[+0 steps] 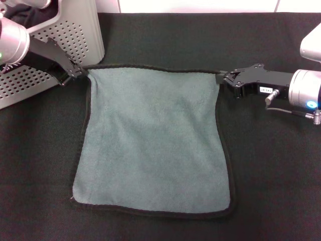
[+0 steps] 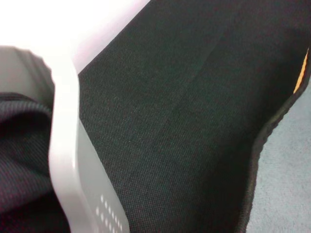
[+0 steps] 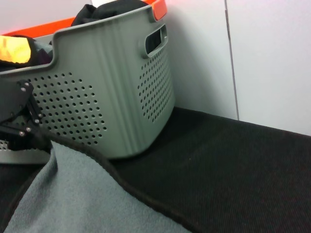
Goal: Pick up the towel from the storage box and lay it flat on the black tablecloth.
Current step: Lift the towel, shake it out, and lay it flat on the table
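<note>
The left gripper will release the towel's far corner on the black tablecloth (image 1: 92, 79) beside the storage box.
The towel (image 1: 155, 140) lies spread on the black tablecloth (image 1: 271, 165), grey-green face up, with its black edging all around. My left gripper (image 1: 76, 72) is shut on its far left corner, right beside the storage box (image 1: 75, 30). My right gripper (image 1: 224, 78) is shut on its far right corner. The far edge runs straight between the two grippers. The left wrist view shows the box rim (image 2: 65, 121), the tablecloth (image 2: 170, 121) and the towel's edge (image 2: 286, 170) with a sliver of orange underside. The right wrist view shows the towel (image 3: 73, 194), the box (image 3: 107, 97) and the left gripper (image 3: 22, 121).
The box stands at the far left of the table and holds a plain black cloth (image 1: 30, 17) and something yellow-orange (image 3: 14, 48). An orange rim (image 3: 160, 6) shows behind it. A white wall (image 3: 267, 58) borders the table's far edge.
</note>
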